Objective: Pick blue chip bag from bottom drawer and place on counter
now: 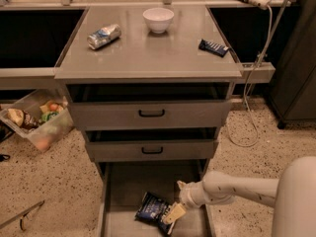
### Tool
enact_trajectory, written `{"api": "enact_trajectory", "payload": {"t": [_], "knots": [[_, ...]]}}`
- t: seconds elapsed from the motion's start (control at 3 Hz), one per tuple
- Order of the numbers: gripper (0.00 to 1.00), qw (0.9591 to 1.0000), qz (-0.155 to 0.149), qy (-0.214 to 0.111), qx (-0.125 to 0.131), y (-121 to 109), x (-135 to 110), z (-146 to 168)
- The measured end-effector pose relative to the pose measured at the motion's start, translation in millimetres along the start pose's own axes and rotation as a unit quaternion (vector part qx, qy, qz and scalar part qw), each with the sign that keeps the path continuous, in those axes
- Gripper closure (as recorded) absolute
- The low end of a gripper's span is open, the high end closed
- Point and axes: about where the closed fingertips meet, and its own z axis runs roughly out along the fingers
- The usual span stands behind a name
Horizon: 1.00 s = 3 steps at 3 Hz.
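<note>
My gripper is open and should next go down and close its fingers on the blue chip bag's edge [170,210] nearest the arm, which is still below them.
The blue chip bag [151,208] lies crinkled on the grey floor of the open bottom drawer [128,186], near its front. My gripper [170,216] reaches in from the right on a white arm and hangs above the bag's right edge, not yet touching it, with one cream finger [175,213] over the bag. The bag rests on the drawer floor. The counter [148,53] is the grey cabinet top above.
On the counter are a crushed silver-blue can [103,36], a white bowl [158,19] and a small dark-blue bar [213,47]. Two upper drawers [150,114] with black handles stand slightly open above. A clear bin of snacks [32,120] sits on the floor at left.
</note>
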Motion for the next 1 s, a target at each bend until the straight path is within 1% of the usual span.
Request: {"api": "enact_trajectory", "payload": {"t": [0.33,0.67,1.0], "knots": [[0.00,0.9995,0.013,-0.029,-0.001,-28.3,23.4,51.6],[0.00,0.9969,0.036,-0.068,-0.018,-38.5,45.2,95.5],[0.00,0.9935,0.044,-0.088,-0.057,-23.0,68.7,159.1]]}}
